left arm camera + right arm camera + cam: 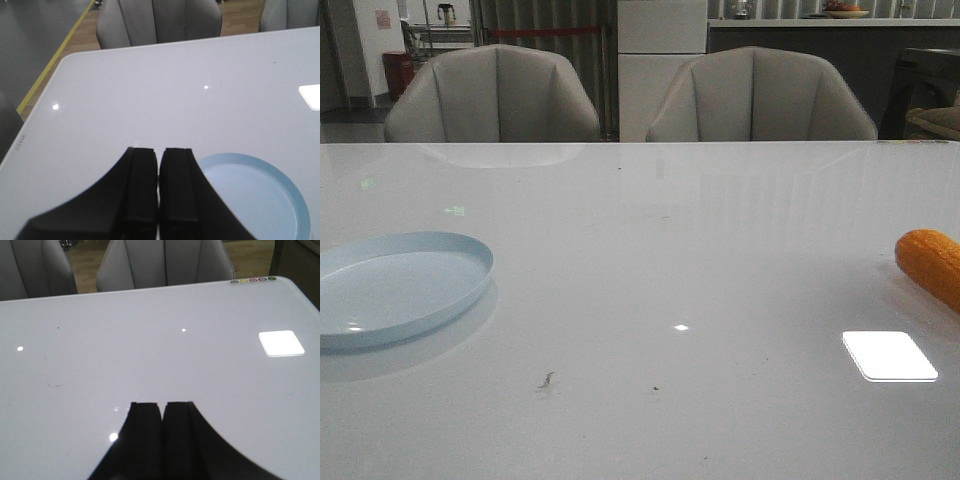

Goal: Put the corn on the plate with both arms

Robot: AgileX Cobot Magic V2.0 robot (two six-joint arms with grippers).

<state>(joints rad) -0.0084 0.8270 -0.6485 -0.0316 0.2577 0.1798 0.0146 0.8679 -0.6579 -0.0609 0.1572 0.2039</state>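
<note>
Next, my left gripper moves to the pale blue plate's rim (323,254), on the side farthest from the orange corn. It should close there.
The orange corn (932,263) lies on the white table at the far right edge of the front view, partly cut off. The pale blue plate (390,285) sits at the left and holds nothing. It also shows in the left wrist view (260,200), just beside the left gripper (159,150), which is shut and holds nothing. The right gripper (162,404) is shut and empty above bare table; the corn does not show in its view. Neither gripper shows in the front view.
Two grey chairs (495,95) (760,98) stand behind the table's far edge. A bright window reflection (888,355) lies on the table near the corn. Small coloured dots (252,280) mark the table's far right corner.
</note>
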